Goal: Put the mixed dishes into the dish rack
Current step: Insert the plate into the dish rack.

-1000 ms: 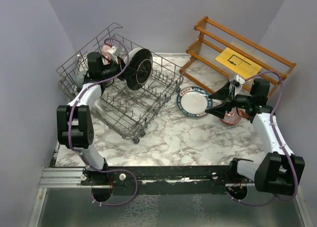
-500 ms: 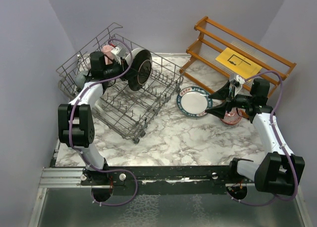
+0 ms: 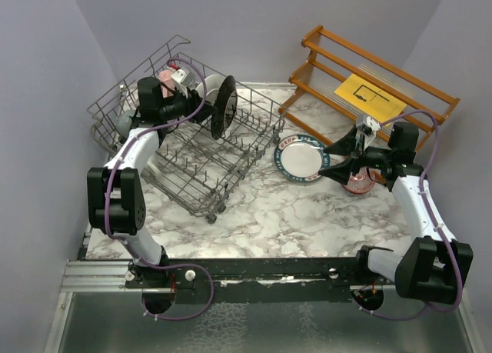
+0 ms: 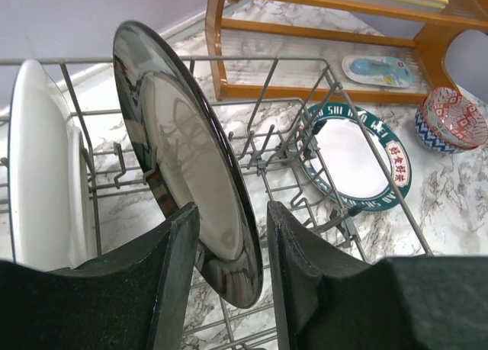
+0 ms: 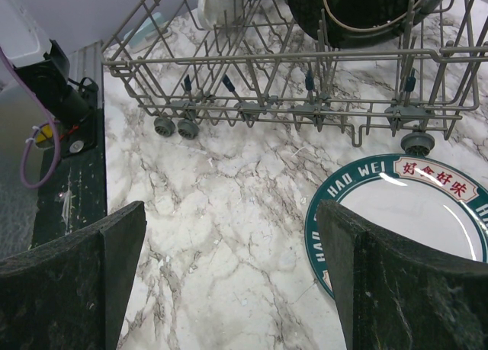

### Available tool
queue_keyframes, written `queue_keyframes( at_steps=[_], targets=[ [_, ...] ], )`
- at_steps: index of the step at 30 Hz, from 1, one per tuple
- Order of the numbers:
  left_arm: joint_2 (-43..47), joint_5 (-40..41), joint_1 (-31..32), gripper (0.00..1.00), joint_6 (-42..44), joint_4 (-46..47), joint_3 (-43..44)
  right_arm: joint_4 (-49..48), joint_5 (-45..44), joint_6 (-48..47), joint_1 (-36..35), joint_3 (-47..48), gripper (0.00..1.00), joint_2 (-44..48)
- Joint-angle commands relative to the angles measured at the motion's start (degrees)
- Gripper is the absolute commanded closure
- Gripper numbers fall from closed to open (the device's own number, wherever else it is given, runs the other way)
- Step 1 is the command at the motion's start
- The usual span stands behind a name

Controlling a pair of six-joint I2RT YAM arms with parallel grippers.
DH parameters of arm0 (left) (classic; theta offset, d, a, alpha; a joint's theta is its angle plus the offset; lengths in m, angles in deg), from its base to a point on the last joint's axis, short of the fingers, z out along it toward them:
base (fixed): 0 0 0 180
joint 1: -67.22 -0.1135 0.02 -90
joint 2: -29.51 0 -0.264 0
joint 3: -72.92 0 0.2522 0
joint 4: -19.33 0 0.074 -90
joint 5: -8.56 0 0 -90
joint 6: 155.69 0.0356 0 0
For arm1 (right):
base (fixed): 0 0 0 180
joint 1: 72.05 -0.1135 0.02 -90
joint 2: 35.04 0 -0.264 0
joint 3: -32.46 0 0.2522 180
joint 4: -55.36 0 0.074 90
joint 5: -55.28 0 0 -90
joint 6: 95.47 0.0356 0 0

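Note:
The black-rimmed plate sits crooked in the dish rack, so I need my left gripper to grip the plate's near edge (image 4: 247,262) and lift it clear before setting it back in place.
The dish rack (image 3: 192,149) stands at the back left. A black-rimmed plate (image 3: 225,105) stands on edge between its tines. My left gripper (image 3: 201,108) sits open around the rim of that plate. In the left wrist view the black-rimmed plate (image 4: 191,159) rises between the fingers of the left gripper (image 4: 231,213), which is open, with a gap showing at the right finger (image 4: 305,266). A white plate (image 4: 38,167) stands beside it. My right gripper (image 3: 327,159) hangs wide open beside a teal-rimmed plate (image 3: 301,157) lying on the marble. Nothing is between the fingers of the right gripper (image 5: 229,213).
An orange-brown wooden shelf (image 3: 369,84) with a yellow sheet (image 3: 367,97) stands at the back right. A red and blue patterned bowl (image 3: 359,182) sits under my right arm. A pink mug (image 3: 165,78) shows in the rack's far corner. Grey walls close in on the left and right.
My left jaws have opened off the black-rimmed plate, which has turned more upright in the rack. The right arm has not moved.

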Motion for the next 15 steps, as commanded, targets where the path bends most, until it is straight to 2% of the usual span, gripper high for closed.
queue_keyframes(
  at_steps=[1, 6, 10, 15],
  targets=[
    [2.4, 1.2, 0.4, 0.57, 0.0, 2.2, 0.9, -1.5, -0.2, 0.5, 0.3, -0.5, 0.07, 0.1],
    [2.4, 2.3, 2.0, 0.56, 0.1, 1.2, 0.8, -1.6, -0.3, 0.6, 0.3, -0.5, 0.07, 0.1],
    [3.0, 7.2, 4.0, 0.52, 1.2, -0.9, 0.4, -1.6, -0.3, 0.5, 0.3, -0.5, 0.07, 0.2],
    [2.0, 13.3, 5.7, 0.54, 2.1, -5.8, 2.1, -1.6, -0.4, 0.5, 0.3, -0.6, 0.07, 0.4]
  ],
)
